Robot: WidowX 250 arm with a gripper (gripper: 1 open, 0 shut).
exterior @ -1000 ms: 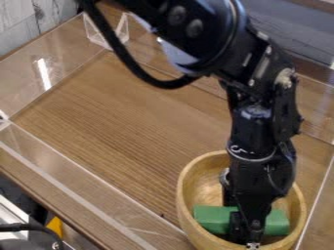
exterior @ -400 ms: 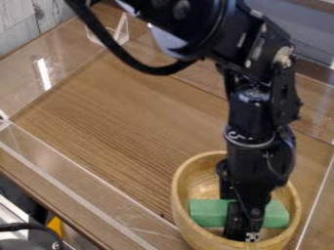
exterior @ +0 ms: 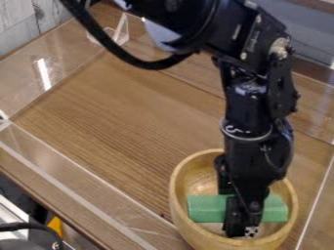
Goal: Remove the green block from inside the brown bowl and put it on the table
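The green block nearly spans the brown bowl under my gripper, side to side, so next I open and take the block's end nearer the open wood point(exterior: 202, 208).
The brown bowl point(exterior: 182, 182) stands on the table point(exterior: 117, 127) at the lower right. Inside it lies the green block point(exterior: 206, 208), showing on both sides of my gripper point(exterior: 245, 223). The gripper points steeply down into the bowl from above. Its dark fingers point(exterior: 236, 217) straddle the block's middle and look shut on it. The block's middle and the bowl's far inner wall are hidden behind the arm.
Clear acrylic walls edge the table, one along the near left side point(exterior: 78, 210) and one at the back left point(exterior: 53, 59). The black arm point(exterior: 255, 107) with its cables rises over the bowl toward the top. Bare wood spreads left of the bowl.
The gripper stays on the block. Block and gripper sit very slightly higher and further left in the bowl, and the bowl itself has shifted a little left.
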